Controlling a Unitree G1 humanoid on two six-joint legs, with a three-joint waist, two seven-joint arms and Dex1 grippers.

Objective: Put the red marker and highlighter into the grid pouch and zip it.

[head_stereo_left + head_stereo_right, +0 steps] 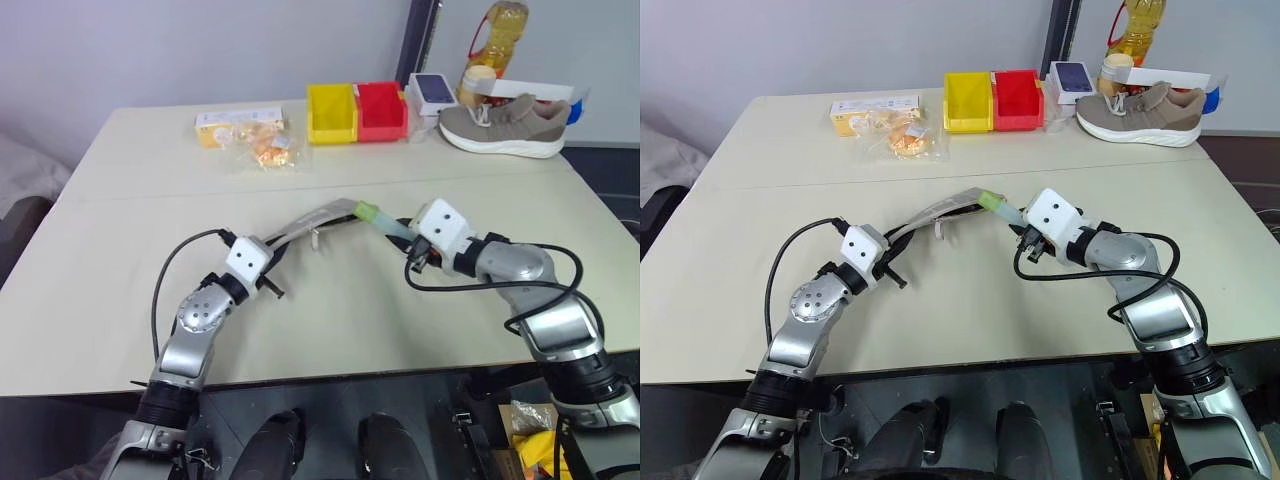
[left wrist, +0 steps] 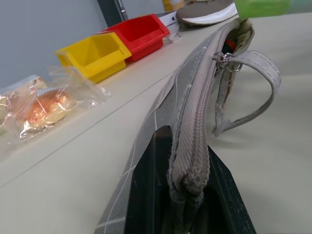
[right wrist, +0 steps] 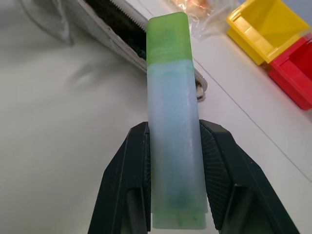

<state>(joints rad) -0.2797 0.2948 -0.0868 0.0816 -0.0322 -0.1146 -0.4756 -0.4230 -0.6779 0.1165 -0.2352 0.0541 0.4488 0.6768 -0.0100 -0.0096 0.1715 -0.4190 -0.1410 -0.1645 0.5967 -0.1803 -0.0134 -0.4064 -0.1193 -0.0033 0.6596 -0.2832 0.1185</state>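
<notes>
My right gripper has the pale mint highlighter to place. Next, I release it inside the open far end of the grey grid pouch (image 1: pixel 364 236).
My left gripper (image 1: pixel 272 246) is shut on one end of the grey grid pouch (image 1: pixel 308 221), holding it lifted off the table with the zipper edge up. The zipper is open at the far end (image 2: pixel 229 41), where a sliver of red shows inside; I cannot tell whether it is the red marker. My right gripper (image 3: pixel 173 146) is shut on the pale mint highlighter (image 3: pixel 173 122). Its lime-green cap (image 1: pixel 366 212) points at the pouch's open mouth, right beside it.
At the table's far side stand a yellow bin (image 1: pixel 332 112) and a red bin (image 1: pixel 383 108), with a clear snack bag (image 1: pixel 265 148) and a yellow box (image 1: pixel 240 120) to their left. A grey shoe (image 1: pixel 505 125), a small box (image 1: pixel 432 90) and an oil bottle (image 1: pixel 497 40) are at the far right.
</notes>
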